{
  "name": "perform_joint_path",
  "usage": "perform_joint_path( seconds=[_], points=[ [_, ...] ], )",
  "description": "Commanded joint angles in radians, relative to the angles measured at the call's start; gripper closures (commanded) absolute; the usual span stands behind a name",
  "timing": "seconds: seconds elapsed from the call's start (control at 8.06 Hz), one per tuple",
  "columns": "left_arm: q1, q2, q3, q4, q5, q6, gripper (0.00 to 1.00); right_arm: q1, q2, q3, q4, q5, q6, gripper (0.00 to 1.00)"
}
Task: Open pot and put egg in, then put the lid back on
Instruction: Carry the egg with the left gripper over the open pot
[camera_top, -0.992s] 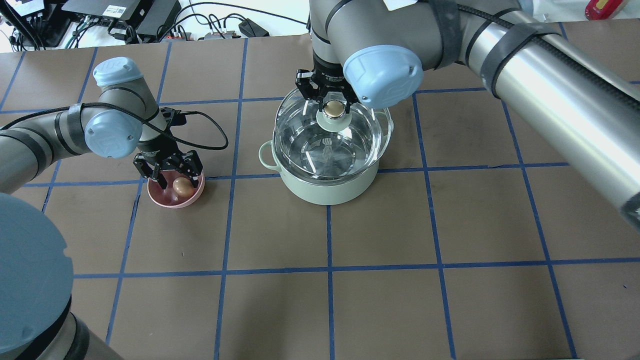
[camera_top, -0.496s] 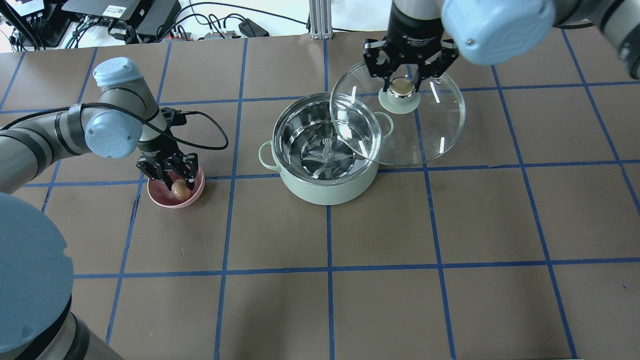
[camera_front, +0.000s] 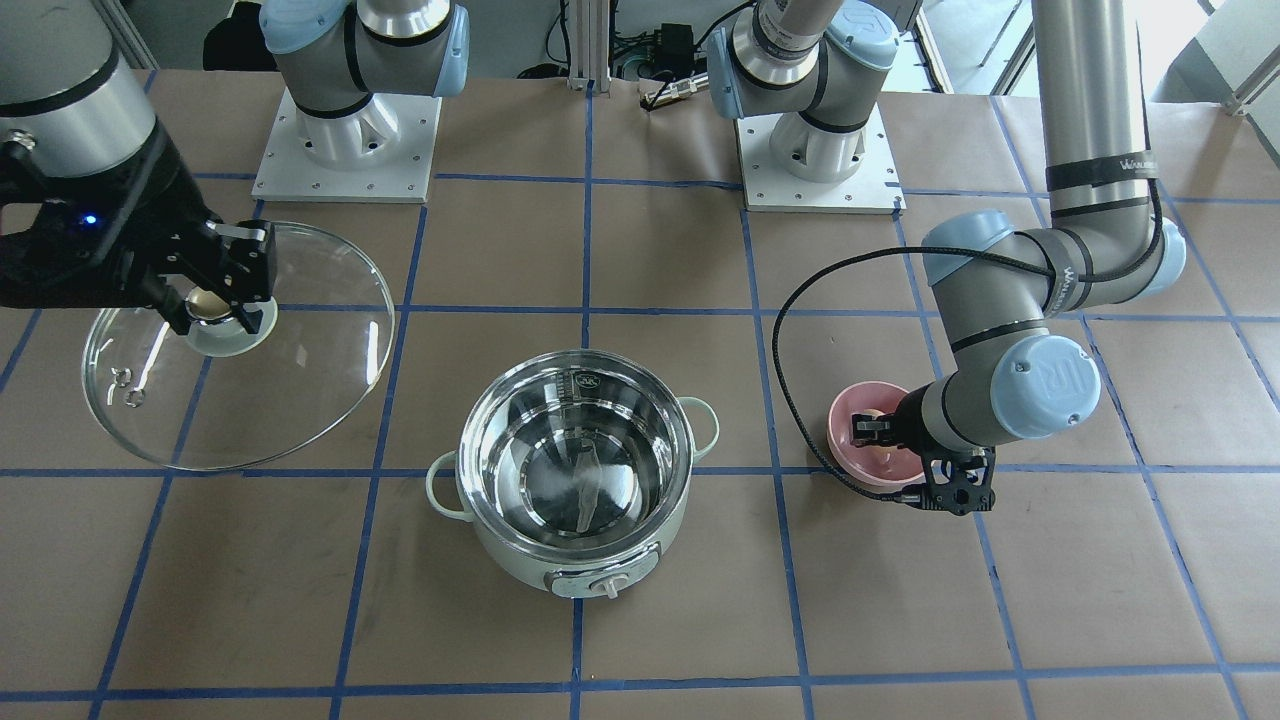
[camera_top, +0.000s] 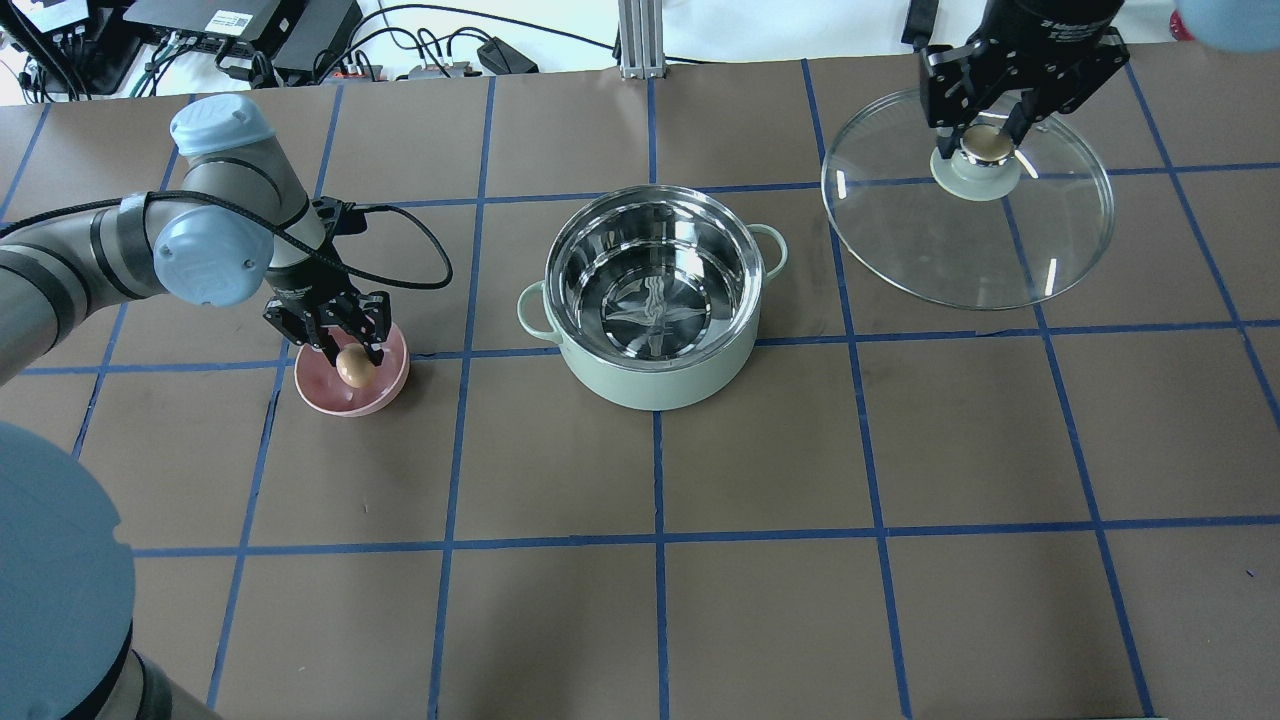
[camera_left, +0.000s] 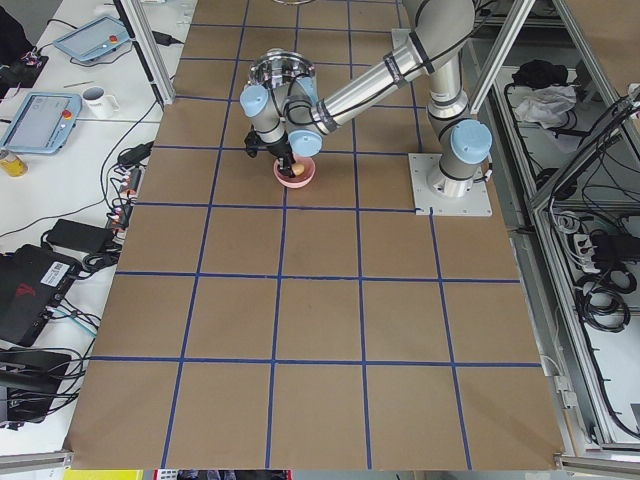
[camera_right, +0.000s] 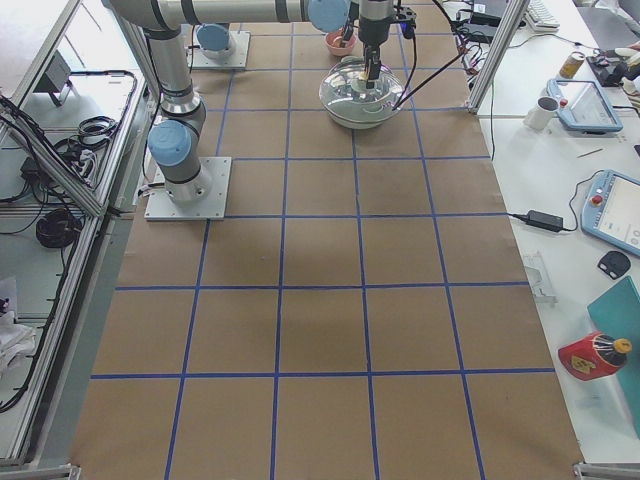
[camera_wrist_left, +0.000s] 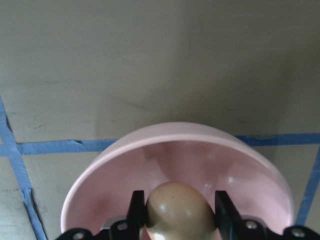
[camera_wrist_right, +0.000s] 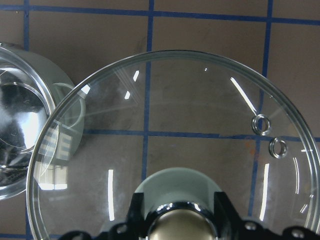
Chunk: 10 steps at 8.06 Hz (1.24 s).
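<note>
My left gripper has the tan-brown egg. It will let go of it on the middle of the mint-green pot's steel bottom (camera_front: 585, 468).
The mint-green pot (camera_top: 655, 375) stands open in the table's middle, its steel inside bare; it also shows in the front view (camera_front: 578, 560). My right gripper (camera_top: 985, 140) is shut on the beige knob of the glass lid (camera_top: 960, 250) and holds the lid in the air to the pot's right, also in the front view (camera_front: 300, 380) and the right wrist view (camera_wrist_right: 200, 115). My left gripper (camera_top: 350, 365) is shut on the tan-brown egg (camera_top: 352, 367) over the pink bowl (camera_top: 325, 392). The left wrist view shows the egg (camera_wrist_left: 177, 207) between the fingers (camera_wrist_left: 136, 210).
Blue tape lines grid the brown table. Cables and boxes (camera_top: 250, 30) lie past the far edge. Both arm bases (camera_front: 345, 130) stand at the robot's side. The left arm's black cable (camera_top: 420, 260) loops between bowl and pot.
My right gripper has carried the lid off the pot, rightwards and away. My left gripper has shut on the egg in the pink bowl and raised it slightly.
</note>
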<state>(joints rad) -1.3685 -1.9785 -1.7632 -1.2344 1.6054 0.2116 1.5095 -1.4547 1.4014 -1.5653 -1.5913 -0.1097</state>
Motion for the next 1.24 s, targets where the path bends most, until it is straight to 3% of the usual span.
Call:
perform_joint_path(
  seconds=[0.0, 0.12, 0.5, 0.87, 1.12],
  points=[
    [-0.018, 0.134, 0.052, -0.106, -0.025, -0.004, 0.80, -0.069, -0.003, 0.001, 0.008, -0.001, -0.099, 1.00],
    [-0.050, 0.157, 0.101, -0.138, -0.100, -0.012, 0.83, -0.069, -0.004, 0.002, 0.010, -0.001, -0.100, 1.00],
    [-0.222, 0.167, 0.217, -0.126, -0.120, -0.227, 0.84, -0.071, -0.004, 0.010, 0.011, -0.001, -0.099, 1.00],
    [-0.421, 0.094, 0.217, 0.093, -0.144, -0.495, 0.85, -0.071, -0.006, 0.013, 0.010, -0.001, -0.100, 1.00],
    [-0.507, 0.015, 0.215, 0.174, -0.133, -0.613, 0.88, -0.071, -0.006, 0.013, 0.010, -0.001, -0.100, 1.00]
  ],
)
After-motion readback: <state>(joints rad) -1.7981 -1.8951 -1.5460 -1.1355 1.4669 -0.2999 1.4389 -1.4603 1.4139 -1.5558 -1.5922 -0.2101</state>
